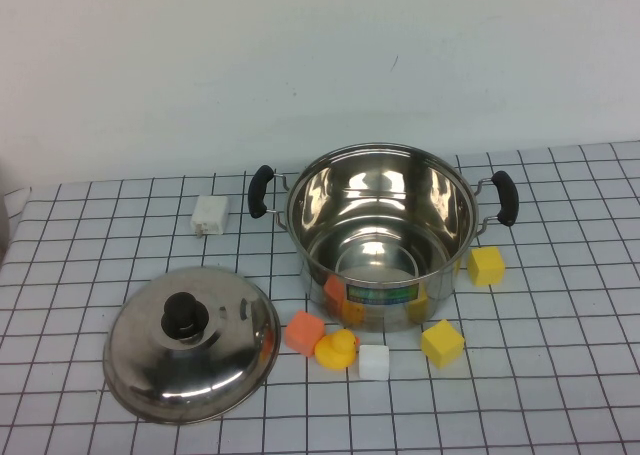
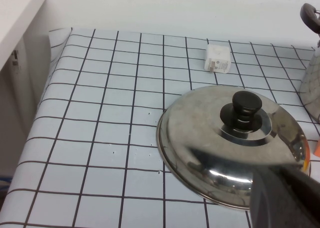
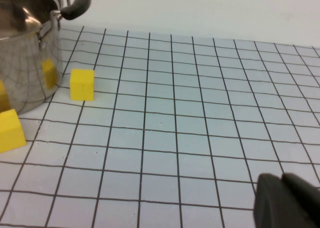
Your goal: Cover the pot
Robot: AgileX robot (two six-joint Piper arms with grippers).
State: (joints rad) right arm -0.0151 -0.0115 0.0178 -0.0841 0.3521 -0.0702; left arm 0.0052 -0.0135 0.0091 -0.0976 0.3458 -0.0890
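Note:
Next, I move my left gripper to the steel lid's black knob (image 1: 185, 317) (image 2: 245, 111) and close it there, because the lid has to be lifted onto the pot.
The pot (image 1: 385, 235) stands open and empty at the middle of the checkered table, with black side handles and a green-blue label on its front. It also shows in the right wrist view (image 3: 22, 52). The domed steel lid (image 1: 190, 340) with its black knob lies knob-up on the table to the pot's front left. My left gripper (image 2: 285, 198) is shut and empty, in front of the lid (image 2: 200, 138). My right gripper (image 3: 287, 200) is shut and empty over bare table to the right of the pot. Neither arm shows in the high view.
A white adapter (image 1: 209, 215) lies behind the lid. An orange cube (image 1: 304, 332), a yellow duck (image 1: 337, 348), a white cube (image 1: 373, 361) and a yellow cube (image 1: 441, 342) sit in front of the pot. Another yellow cube (image 1: 487, 266) is at its right.

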